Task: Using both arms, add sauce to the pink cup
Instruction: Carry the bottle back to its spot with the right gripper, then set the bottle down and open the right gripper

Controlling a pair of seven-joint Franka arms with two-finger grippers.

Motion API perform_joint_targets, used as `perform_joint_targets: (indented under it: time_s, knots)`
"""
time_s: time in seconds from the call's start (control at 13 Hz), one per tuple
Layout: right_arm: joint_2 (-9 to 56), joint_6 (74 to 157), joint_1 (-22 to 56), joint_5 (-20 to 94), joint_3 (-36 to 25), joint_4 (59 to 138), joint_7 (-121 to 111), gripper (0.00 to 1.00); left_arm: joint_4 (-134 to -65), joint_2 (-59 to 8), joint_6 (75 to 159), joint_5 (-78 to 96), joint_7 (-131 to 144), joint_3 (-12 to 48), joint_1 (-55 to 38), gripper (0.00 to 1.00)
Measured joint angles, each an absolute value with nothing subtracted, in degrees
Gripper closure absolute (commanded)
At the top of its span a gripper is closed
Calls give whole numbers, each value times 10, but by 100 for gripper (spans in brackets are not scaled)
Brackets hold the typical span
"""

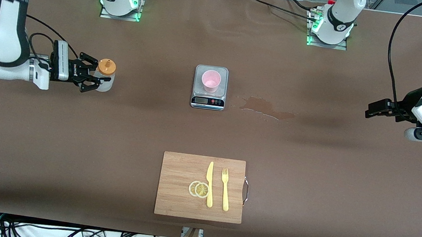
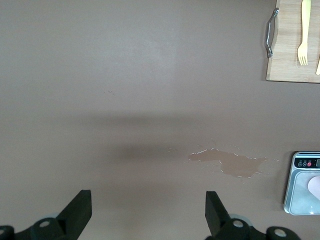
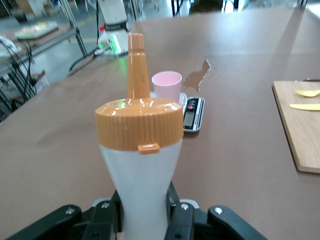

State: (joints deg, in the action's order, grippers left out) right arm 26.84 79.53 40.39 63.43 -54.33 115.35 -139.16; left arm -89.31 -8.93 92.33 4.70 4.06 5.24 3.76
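Note:
My right gripper needs to set the sauce bottle free on the bare brown cover point(image 1: 115, 90), in the space between its fingers and the grey scale.
The sauce bottle point(image 1: 104, 75), whitish with an orange nozzle cap, is held above the table toward the right arm's end. My right gripper point(image 1: 94, 79) is shut on its body. In the right wrist view the fingers point(image 3: 109, 212) press both sides of the bottle point(image 3: 142, 165). The pink cup point(image 1: 211, 80) stands on a small grey scale point(image 1: 208, 100) at the table's middle; it also shows in the right wrist view point(image 3: 166, 85). My left gripper point(image 1: 371, 111) is open and empty, high over the bare table at the left arm's end point(image 2: 147, 196).
A wet stain point(image 1: 267, 108) lies on the brown cover beside the scale, toward the left arm's end. A wooden cutting board point(image 1: 177, 202) nearer the front camera carries a yellow knife point(image 1: 209, 184), a yellow fork point(image 1: 224, 189) and two lemon slices point(image 1: 199, 189).

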Motion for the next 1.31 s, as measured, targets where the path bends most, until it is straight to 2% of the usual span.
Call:
perform_joint_targets:
  time_s: [0.15, 0.31, 0.54, 0.69, 0.77, 0.93, 1.08, 1.16, 1.23, 1.31]
  knots:
    - [319, 754, 375, 668, -538, 1153, -1442, 81, -893, -89, 923, 47, 41, 52, 38, 0]
    - [357, 729, 332, 694, -502, 1153, -1478, 81, -893, -89, 923, 47, 41, 52, 38, 0]
    - [406, 718, 197, 711, -373, 1147, -1517, 81, -893, -89, 923, 47, 41, 52, 38, 0]
    - [435, 714, 131, 712, -322, 1132, -1539, 79, -893, -89, 923, 47, 41, 52, 38, 0]
    - [443, 710, 122, 712, -317, 1124, -1543, 78, -893, -89, 923, 47, 41, 52, 38, 0]
    - [447, 707, 120, 712, -315, 1114, -1544, 67, -893, -89, 923, 47, 41, 52, 38, 0]
    - [447, 707, 121, 712, -313, 1112, -1544, 67, -893, -89, 923, 47, 41, 52, 38, 0]
    - [449, 707, 121, 712, -313, 1112, -1544, 40, -893, -89, 923, 47, 41, 52, 38, 0]
    - [451, 707, 121, 712, -313, 1112, -1544, 0, -893, -89, 923, 47, 41, 52, 38, 0]
    - [455, 708, 121, 712, -313, 1112, -1544, 0, -893, -89, 923, 47, 41, 52, 38, 0]
